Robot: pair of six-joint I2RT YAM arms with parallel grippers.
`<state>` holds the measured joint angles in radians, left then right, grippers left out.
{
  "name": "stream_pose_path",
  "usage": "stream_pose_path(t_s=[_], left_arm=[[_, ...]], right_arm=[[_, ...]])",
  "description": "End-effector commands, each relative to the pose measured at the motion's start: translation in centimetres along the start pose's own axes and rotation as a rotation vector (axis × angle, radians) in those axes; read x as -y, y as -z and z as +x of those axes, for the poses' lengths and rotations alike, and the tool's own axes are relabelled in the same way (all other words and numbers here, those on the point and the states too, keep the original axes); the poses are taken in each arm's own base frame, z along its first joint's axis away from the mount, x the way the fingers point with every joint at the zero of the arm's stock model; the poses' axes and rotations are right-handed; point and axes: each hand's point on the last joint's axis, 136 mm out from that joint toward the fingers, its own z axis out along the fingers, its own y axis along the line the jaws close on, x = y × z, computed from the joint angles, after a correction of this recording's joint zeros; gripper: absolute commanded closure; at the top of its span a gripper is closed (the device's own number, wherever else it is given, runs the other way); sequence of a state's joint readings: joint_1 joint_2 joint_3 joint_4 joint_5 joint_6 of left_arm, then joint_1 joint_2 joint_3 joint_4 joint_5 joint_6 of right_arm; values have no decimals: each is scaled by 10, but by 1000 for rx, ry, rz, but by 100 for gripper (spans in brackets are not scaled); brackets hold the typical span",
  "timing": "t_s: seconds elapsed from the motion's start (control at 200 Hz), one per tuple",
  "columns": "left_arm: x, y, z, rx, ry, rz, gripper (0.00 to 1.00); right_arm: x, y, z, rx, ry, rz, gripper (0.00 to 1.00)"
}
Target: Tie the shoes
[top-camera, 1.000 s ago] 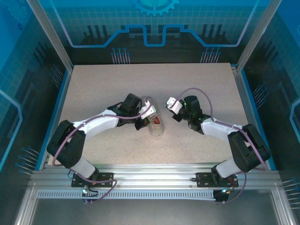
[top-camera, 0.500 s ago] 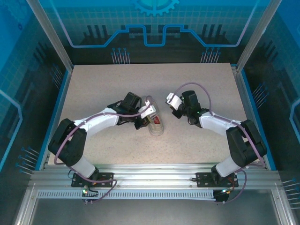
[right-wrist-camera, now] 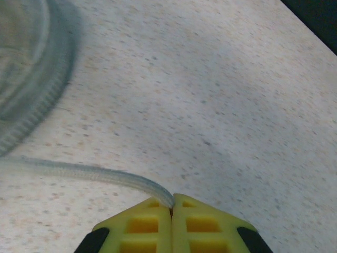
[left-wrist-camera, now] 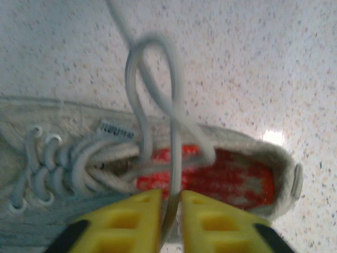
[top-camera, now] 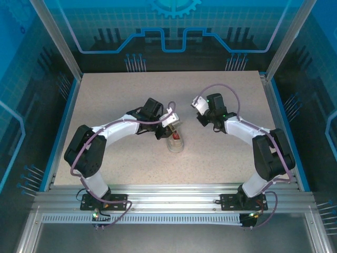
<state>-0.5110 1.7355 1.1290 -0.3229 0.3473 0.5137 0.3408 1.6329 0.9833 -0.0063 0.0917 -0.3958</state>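
The lace loop stands slack over the red insole, so my left gripper should retake the strand of lace (left-wrist-camera: 175, 171) below the loop and pull it away opposite my right gripper.
The shoe (top-camera: 175, 141), a small whitish-grey sneaker with a red patch inside, lies mid-table with its opening facing up. In the left wrist view its red insole (left-wrist-camera: 226, 176) and a standing white lace loop (left-wrist-camera: 152, 79) show. My left gripper (top-camera: 171, 118) hovers over the shoe's far end. Its yellow fingertips (left-wrist-camera: 171, 194) stand slightly apart, and a lace strand runs loosely down between them. To the right of the shoe, my right gripper (top-camera: 197, 103) is shut on a lace end (right-wrist-camera: 79, 171), pinched at the very tips (right-wrist-camera: 171, 197). The shoe's grey ribbed sole edge (right-wrist-camera: 31, 79) is blurred.
The speckled beige table (top-camera: 131, 95) has bare room all round the shoe. Blue rails and clear walls bound it on the left, right and back. Both arm bases sit at the near edge.
The left gripper shifted right over the shoe and its jaws parted a little around the lace. The right gripper drew toward the back and slightly to the right, still holding its lace end.
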Motion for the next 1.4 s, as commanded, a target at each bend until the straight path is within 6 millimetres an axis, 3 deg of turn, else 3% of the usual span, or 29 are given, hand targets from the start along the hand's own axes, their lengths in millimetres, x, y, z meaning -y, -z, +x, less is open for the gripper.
stream_pose_path(t_s=[0.0, 0.125, 0.415, 0.48, 0.555, 0.62, 0.956, 1.156, 1.396], left_arm=[[7, -4, 19, -71, 33, 58, 73], [6, -3, 18, -60, 31, 49, 61], [-1, -8, 13, -66, 3, 50, 62], [-3, -10, 11, -71, -2, 52, 75], [-5, -10, 10, -80, 5, 51, 100], [-6, -7, 13, -91, 8, 39, 100], [-19, 61, 32, -91, 135, -99, 100], [-21, 81, 65, -235, 244, -201, 100], [-40, 107, 107, -406, 355, -397, 100]], right_arm=[[24, -2, 5, -42, -42, 69, 100], [22, -3, 6, -48, -43, 59, 100], [15, -1, 3, -32, -32, 36, 100], [14, -1, 2, -31, -30, 34, 100], [13, 0, 2, -32, -30, 33, 100], [13, 2, 2, -32, -30, 38, 100], [21, 12, 9, -53, -26, 74, 100], [17, 13, 8, -60, -39, 53, 100], [16, 19, 14, -108, -40, 50, 100]])
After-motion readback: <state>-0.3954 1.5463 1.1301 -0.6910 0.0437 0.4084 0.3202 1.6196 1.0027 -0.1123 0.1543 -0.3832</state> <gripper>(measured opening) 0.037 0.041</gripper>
